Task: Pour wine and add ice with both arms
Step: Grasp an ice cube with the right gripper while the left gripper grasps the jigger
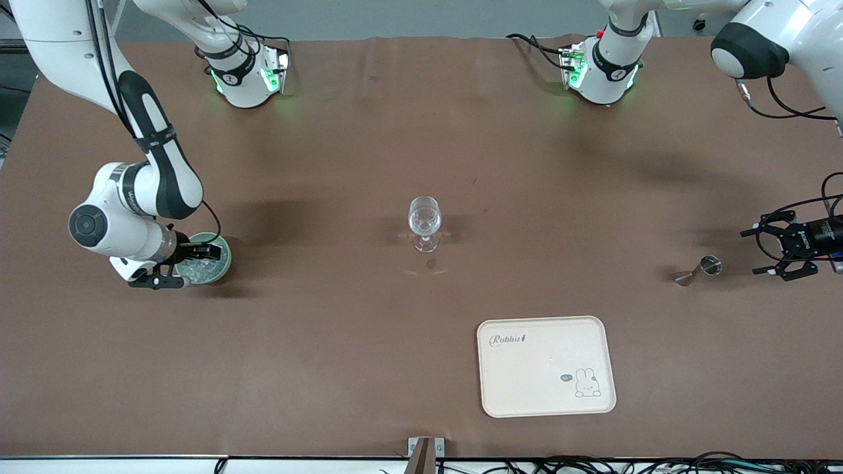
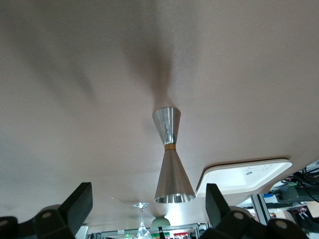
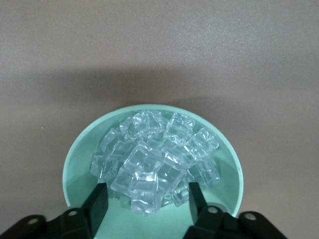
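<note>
The robot's left gripper needs to close on the narrow middle (image 1: pixel 696 273) (image 2: pixel 170 147) of the metal jigger, around the band where its two cups meet.
A pale green bowl (image 1: pixel 220 260) holds a heap of clear ice (image 1: pixel 197 268) toward the right arm's end of the table. My right gripper (image 1: pixel 186 266) is low over the bowl, fingers open on either side of the ice. In the right wrist view the open gripper (image 3: pixel 147 203) straddles several ice cubes (image 3: pixel 147 191) of the heap in the bowl (image 3: pixel 79 164). A clear wine glass (image 1: pixel 425 222) stands mid-table. A metal jigger (image 1: pixel 700 270) stands toward the left arm's end. My left gripper (image 1: pixel 785 251) is open beside it, and the jigger (image 2: pixel 169 159) shows ahead of the open left gripper (image 2: pixel 148 205).
A cream tray (image 1: pixel 545 366) with a rabbit print lies nearer the front camera than the wine glass, and also shows in the left wrist view (image 2: pixel 244 177). That view also shows the wine glass (image 2: pixel 142 221) and green bowl (image 2: pixel 162 221) in the distance. The table is covered in brown cloth (image 1: pixel 329 355).
</note>
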`<move>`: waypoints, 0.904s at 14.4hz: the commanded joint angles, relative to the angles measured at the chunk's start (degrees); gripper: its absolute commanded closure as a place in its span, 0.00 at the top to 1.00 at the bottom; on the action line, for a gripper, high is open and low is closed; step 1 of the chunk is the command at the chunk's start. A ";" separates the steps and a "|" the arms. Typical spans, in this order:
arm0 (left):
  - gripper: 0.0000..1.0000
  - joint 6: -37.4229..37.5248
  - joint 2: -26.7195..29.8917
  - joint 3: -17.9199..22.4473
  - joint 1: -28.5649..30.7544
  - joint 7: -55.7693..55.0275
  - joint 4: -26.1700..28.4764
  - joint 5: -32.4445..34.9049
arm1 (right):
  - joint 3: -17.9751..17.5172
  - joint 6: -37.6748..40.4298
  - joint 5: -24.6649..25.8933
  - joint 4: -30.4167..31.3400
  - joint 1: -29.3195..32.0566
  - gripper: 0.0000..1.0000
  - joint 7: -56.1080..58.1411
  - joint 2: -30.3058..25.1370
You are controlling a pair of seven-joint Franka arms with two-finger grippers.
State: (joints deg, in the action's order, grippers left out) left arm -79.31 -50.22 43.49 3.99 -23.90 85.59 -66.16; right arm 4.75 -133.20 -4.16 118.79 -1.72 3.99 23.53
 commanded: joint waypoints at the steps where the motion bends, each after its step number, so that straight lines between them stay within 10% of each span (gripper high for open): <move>1: 1.00 1.52 -2.42 1.07 -0.30 1.48 -1.21 -3.53 | -0.27 0.22 -1.55 2.42 0.14 0.65 0.76 -2.35; 13: 0.99 -8.39 -2.42 -5.42 -2.40 4.04 7.66 -12.15 | -0.36 1.19 -2.52 2.42 0.05 0.34 0.76 -2.26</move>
State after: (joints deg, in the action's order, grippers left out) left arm -84.37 -53.02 39.06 2.64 -20.04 91.69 -76.78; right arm 4.58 -131.95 -5.24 119.26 -1.73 3.99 23.18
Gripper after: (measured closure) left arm 0.004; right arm 0.586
